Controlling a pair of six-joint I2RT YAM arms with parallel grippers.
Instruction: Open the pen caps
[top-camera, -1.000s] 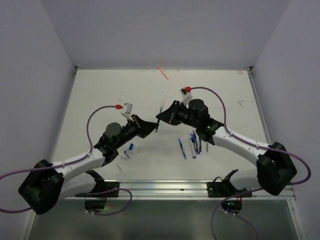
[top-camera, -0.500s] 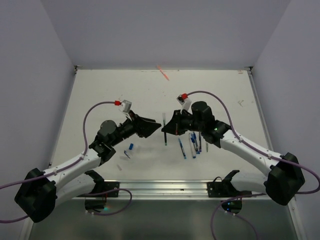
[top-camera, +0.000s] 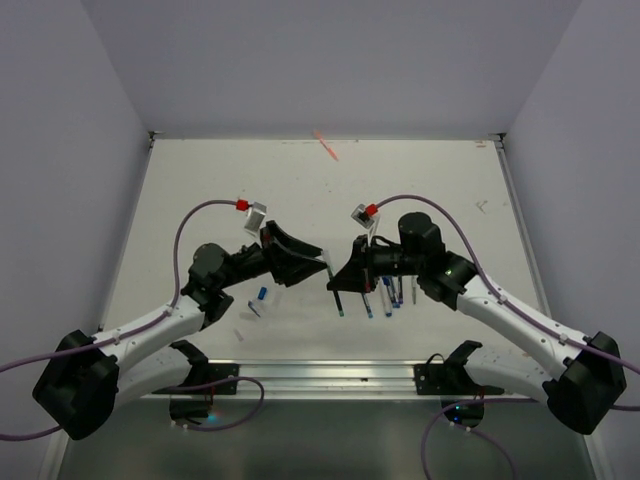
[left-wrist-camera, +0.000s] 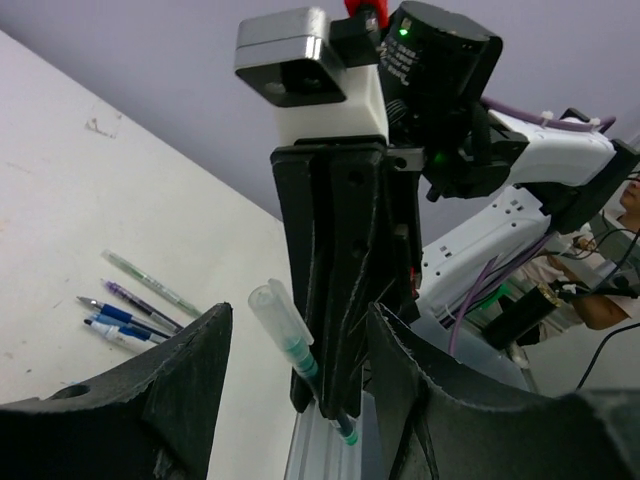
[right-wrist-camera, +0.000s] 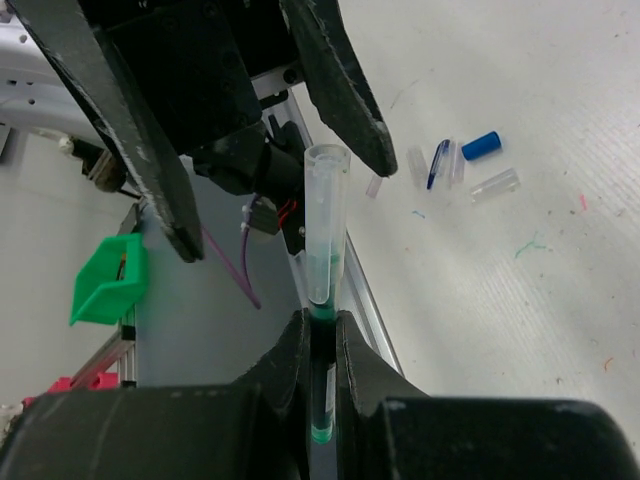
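My right gripper will put the green pen down and let go of it on the table (top-camera: 365, 304) next to the pen in the row that is nearest my left gripper. The green pen is held above the table's near middle.
My right gripper (right-wrist-camera: 320, 318) is shut on a green pen (right-wrist-camera: 321, 300) that still wears its clear pen cap (right-wrist-camera: 326, 215). In the top view it (top-camera: 341, 284) holds the pen (top-camera: 336, 296) above the table's near middle. My left gripper (left-wrist-camera: 300, 312) is open, and the clear cap (left-wrist-camera: 276, 316) stands in the gap between its fingertips without touching them. From above, the left gripper (top-camera: 320, 262) faces the right one head-on. Loose pen caps, one blue (right-wrist-camera: 481, 146) and several clear (right-wrist-camera: 495, 185), lie on the table.
Several pens (top-camera: 386, 289) lie side by side under the right arm, also seen in the left wrist view (left-wrist-camera: 130, 305). A blue cap (top-camera: 262, 294) lies near the left arm. An orange-red pen (top-camera: 326, 145) rests at the far edge. A metal rail (top-camera: 330, 372) borders the near side.
My left gripper has opened from shut, turned and risen. The right gripper has carried the capped green pen toward the near edge, and the two grippers still face each other.
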